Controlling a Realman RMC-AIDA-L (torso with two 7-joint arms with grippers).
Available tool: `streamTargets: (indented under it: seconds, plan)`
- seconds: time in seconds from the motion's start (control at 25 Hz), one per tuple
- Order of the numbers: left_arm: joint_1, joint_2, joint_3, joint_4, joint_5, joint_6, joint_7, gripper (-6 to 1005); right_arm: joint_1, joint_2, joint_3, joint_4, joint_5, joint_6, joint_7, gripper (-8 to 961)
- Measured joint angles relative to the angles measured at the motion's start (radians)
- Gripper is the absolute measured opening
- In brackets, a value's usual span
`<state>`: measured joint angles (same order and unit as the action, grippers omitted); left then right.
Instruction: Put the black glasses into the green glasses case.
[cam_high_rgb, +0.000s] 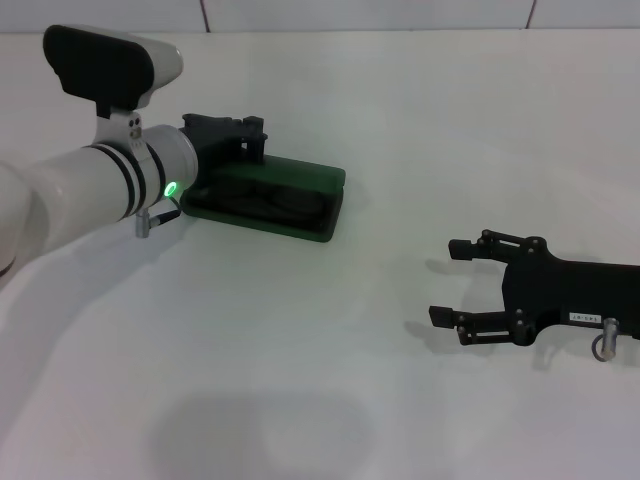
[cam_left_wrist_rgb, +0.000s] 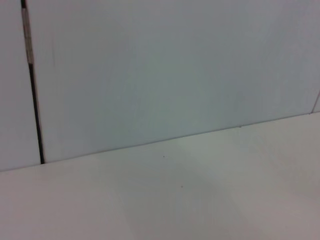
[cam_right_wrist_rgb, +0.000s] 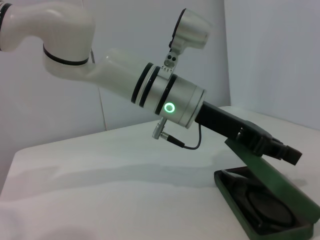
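Next, my left gripper pushes the green glasses case's lid shut over the black glasses in the case's base (cam_high_rgb: 261, 195).
The green glasses case (cam_high_rgb: 300, 215) lies open on the white table, left of centre in the head view. Its lid (cam_right_wrist_rgb: 280, 185) stands tilted over the base (cam_right_wrist_rgb: 235, 192). The black glasses (cam_right_wrist_rgb: 267, 207) lie inside the base, partly hidden under the lid; in the head view they show as dark shapes (cam_high_rgb: 270, 200). My left gripper (cam_high_rgb: 256, 138) is shut and rests against the lid's upper far side (cam_right_wrist_rgb: 287, 152). My right gripper (cam_high_rgb: 445, 282) is held open above the table to the right, well away from the case.
The left wrist view shows only bare table (cam_left_wrist_rgb: 200, 200) and the wall (cam_left_wrist_rgb: 175, 65) behind it. A cable (cam_right_wrist_rgb: 187, 142) hangs under the left wrist. White tabletop (cam_high_rgb: 300, 380) spreads in front of the case and between both arms.
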<state>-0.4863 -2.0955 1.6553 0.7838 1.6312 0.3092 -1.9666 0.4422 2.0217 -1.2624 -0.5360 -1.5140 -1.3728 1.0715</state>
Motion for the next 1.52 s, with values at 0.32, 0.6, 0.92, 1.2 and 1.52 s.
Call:
streamTargets:
  seconds: [0.32, 0.6, 0.92, 1.2, 1.52]
  plan:
    - [0.014, -0.003, 0.000, -0.003, 0.000, -0.001, 0.028, 54, 0.005, 0.000, 0.000, 0.001, 0.000, 0.000, 0.004, 886]
    - [0.025, -0.004, 0.000, -0.009, -0.002, -0.002, 0.043, 55, 0.009, 0.000, 0.000, 0.004, 0.001, 0.000, 0.006, 886]
    - [0.028, -0.003, -0.002, -0.005, -0.038, 0.019, 0.044, 56, 0.011, 0.000, 0.000, 0.004, 0.002, 0.000, 0.007, 886]
    - [-0.007, 0.020, -0.201, 0.022, -0.145, 0.447, 0.041, 58, 0.010, 0.000, 0.002, 0.004, 0.002, -0.001, 0.008, 886]
    - [-0.046, 0.022, -0.538, -0.089, -0.153, 0.841, 0.238, 59, 0.009, 0.000, 0.001, 0.004, 0.002, -0.005, 0.008, 886]
